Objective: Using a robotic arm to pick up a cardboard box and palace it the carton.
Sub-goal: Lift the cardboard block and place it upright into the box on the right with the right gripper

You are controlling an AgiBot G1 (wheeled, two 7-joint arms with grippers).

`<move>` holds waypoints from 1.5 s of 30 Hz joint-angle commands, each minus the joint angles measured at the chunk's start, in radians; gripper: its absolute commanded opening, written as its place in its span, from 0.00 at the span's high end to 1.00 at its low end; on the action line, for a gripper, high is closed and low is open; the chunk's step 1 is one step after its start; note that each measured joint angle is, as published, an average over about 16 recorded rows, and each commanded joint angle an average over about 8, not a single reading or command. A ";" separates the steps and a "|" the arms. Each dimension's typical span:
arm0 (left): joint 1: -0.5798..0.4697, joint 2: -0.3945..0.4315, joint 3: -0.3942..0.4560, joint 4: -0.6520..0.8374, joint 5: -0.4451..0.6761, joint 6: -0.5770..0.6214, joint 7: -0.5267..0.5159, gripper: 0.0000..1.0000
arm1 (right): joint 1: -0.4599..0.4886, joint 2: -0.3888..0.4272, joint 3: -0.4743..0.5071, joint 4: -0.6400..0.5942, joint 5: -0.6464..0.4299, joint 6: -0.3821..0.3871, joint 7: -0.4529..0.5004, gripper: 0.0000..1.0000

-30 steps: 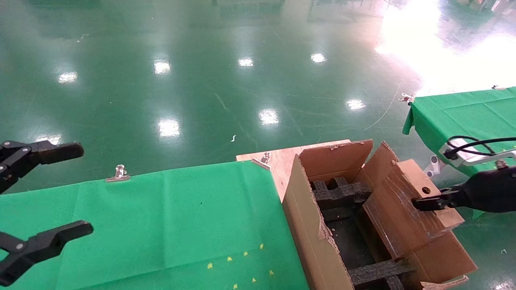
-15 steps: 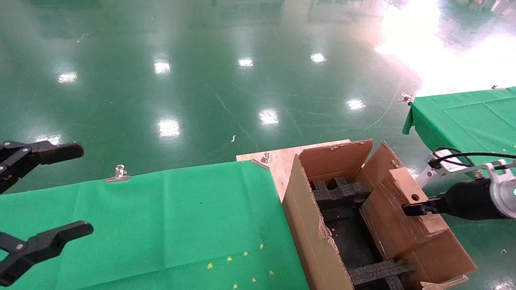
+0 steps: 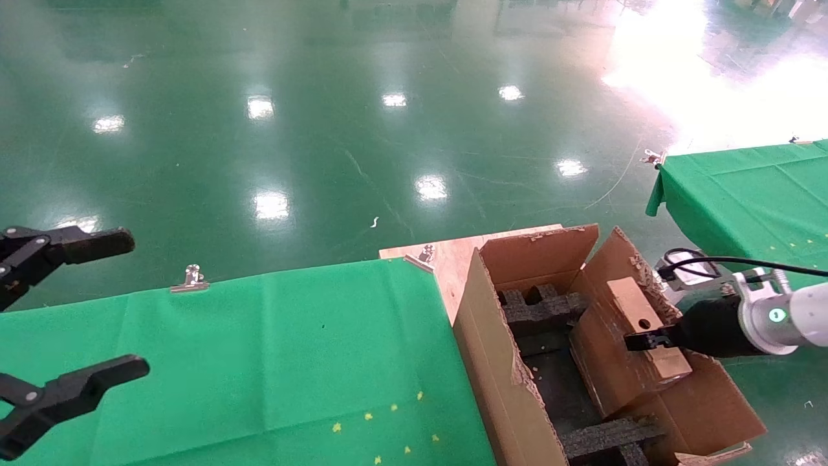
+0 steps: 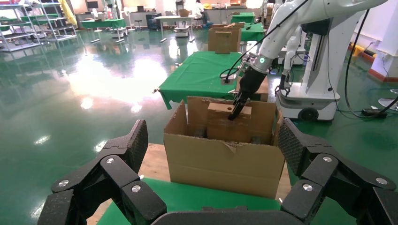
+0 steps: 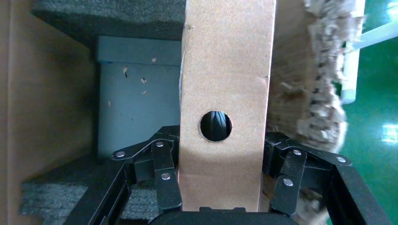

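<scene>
Next, I release the cardboard box from my right gripper down between the black foam inserts, along the carton's torn-edged side [image 3: 614, 369] [image 5: 212, 111].
The small brown cardboard box [image 3: 618, 356], with a round hole in its upper face, is held inside the carton [image 3: 498, 362], by the carton's right side wall. My right gripper [image 3: 647, 341] is shut on its upper end, and the white robotic arm [image 3: 783, 317] reaches in from the right. In the right wrist view the fingers [image 5: 164, 164] press both sides of the box [image 5: 225, 93] just below the hole. My left gripper [image 3: 132, 304] hangs open over the green table at the far left. The left wrist view shows the carton [image 4: 225, 164] and the held box [image 4: 223, 126] beyond its open gripper [image 4: 212, 136].
Black foam inserts [image 3: 543, 310] line the carton's floor and ends. The carton sits on a wooden board [image 3: 453, 255] beside the green-clothed table [image 3: 259, 349], which has metal clips [image 3: 192, 278] on its edge. A second green table [image 3: 744, 188] stands at the right.
My right gripper has carried the box down and to the left, from above the carton's right flap to deeper inside the carton. The left gripper has not moved.
</scene>
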State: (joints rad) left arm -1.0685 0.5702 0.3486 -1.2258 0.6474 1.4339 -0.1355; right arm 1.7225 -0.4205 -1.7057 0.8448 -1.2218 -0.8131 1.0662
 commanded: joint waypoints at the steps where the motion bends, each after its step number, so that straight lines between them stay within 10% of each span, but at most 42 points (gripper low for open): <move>1: 0.000 0.000 0.000 0.000 0.000 0.000 0.000 0.00 | -0.014 -0.015 -0.003 -0.015 0.005 0.008 -0.003 1.00; 28: 0.000 0.000 0.000 0.000 0.000 0.000 0.000 0.00 | -0.175 -0.208 0.021 -0.300 0.110 0.050 -0.139 1.00; 37: 0.000 0.000 0.000 0.000 0.000 0.000 0.000 0.00 | -0.190 -0.224 0.042 -0.341 0.145 0.032 -0.180 0.00; 45: 0.000 0.000 0.000 0.000 0.000 0.000 0.000 0.00 | -0.187 -0.220 0.039 -0.334 0.140 0.032 -0.174 0.00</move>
State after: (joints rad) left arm -1.0683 0.5701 0.3486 -1.2256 0.6471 1.4337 -0.1354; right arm 1.5359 -0.6407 -1.6660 0.5093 -1.0809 -0.7814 0.8912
